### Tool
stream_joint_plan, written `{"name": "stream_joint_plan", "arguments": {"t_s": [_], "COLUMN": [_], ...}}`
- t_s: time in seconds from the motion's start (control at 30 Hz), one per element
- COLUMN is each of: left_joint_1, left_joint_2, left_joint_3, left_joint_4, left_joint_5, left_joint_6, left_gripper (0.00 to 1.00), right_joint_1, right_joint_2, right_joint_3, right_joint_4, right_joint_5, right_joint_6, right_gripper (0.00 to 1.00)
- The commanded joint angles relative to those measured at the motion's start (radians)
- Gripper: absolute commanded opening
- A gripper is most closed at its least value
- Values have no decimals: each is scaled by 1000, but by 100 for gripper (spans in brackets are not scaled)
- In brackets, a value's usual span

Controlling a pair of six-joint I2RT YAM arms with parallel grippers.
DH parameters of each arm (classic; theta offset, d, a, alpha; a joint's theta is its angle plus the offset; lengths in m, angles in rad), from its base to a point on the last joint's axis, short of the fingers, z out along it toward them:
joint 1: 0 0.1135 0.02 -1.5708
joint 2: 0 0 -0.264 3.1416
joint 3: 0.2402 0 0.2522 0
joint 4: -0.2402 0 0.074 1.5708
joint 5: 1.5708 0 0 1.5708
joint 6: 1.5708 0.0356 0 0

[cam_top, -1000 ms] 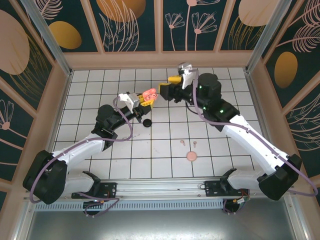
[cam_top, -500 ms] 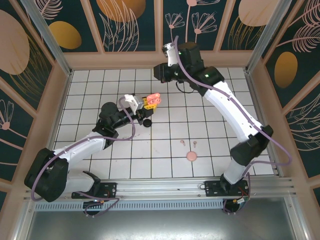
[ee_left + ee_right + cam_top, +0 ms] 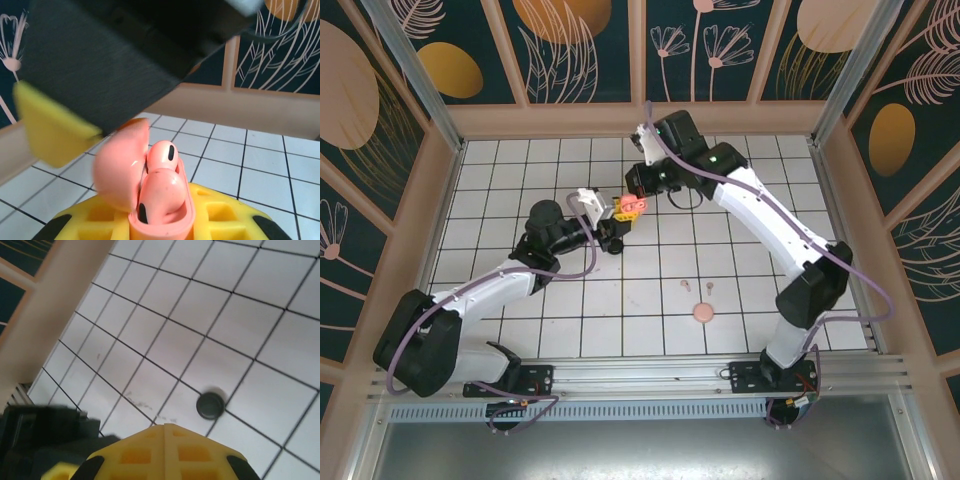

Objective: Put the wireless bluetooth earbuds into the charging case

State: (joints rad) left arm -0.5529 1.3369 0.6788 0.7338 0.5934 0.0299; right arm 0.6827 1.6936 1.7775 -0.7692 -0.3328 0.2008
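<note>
I need to have my left gripper set the pale pink charging case down and let go of it on the bare tiles (image 3: 662, 219) behind the two loose pink earbuds.
My left gripper (image 3: 620, 208) is shut on an open pale pink charging case (image 3: 631, 204), held above the tiled floor. In the left wrist view the case (image 3: 162, 225) sits between the yellow fingers (image 3: 85, 222) with its lid (image 3: 117, 172) swung left. Two pink earbuds rest in it, one behind (image 3: 164, 156) and one in front (image 3: 160, 192). My right gripper (image 3: 640, 188) hovers just above the case, its black body (image 3: 115, 55) looming overhead. Its yellow fingers (image 3: 145, 452) are shut together on nothing. Two more pink earbuds (image 3: 685, 286) (image 3: 709, 288) lie on the floor.
A small round black case (image 3: 612, 246) lies on the tiles under the left gripper, and I also see that black case (image 3: 210, 406) from the right wrist. A round pink case (image 3: 701, 313) lies near the front. Wooden walls (image 3: 630, 118) ring the floor.
The right gripper closed its jaws and came down over the pink case. The left gripper kept hold of the case and shifted slightly right.
</note>
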Motion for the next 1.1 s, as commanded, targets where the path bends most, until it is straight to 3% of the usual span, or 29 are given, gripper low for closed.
{"name": "stream_joint_plan", "arguments": {"t_s": [0.0,0.17,0.23,0.33,0.6,0.73,1.07], "left_joint_1": [2,2,3,3,1,2,2], "left_joint_2": [3,25,36,73,284,439,743], "left_joint_3": [32,26,20,20,137,237,585], "left_joint_4": [79,111,112,67,-152,-239,-572], "left_joint_5": [-50,-47,-48,-69,-142,-113,-153], "left_joint_6": [7,-39,-73,-128,-381,-505,-628], "left_gripper": [0,0,0,0,0,0,0], "right_joint_1": [48,-41,-96,-129,-128,-129,-129], "right_joint_2": [-150,-368,-479,-599,-678,-696,-679], "right_joint_3": [-151,-334,-449,-640,-968,-1030,-1022], "right_joint_4": [-37,125,227,363,434,456,439], "right_joint_5": [-26,165,273,339,460,472,472], "right_joint_6": [24,187,280,383,474,488,456], "right_gripper": [3,5,10,16,29,38,50]}}
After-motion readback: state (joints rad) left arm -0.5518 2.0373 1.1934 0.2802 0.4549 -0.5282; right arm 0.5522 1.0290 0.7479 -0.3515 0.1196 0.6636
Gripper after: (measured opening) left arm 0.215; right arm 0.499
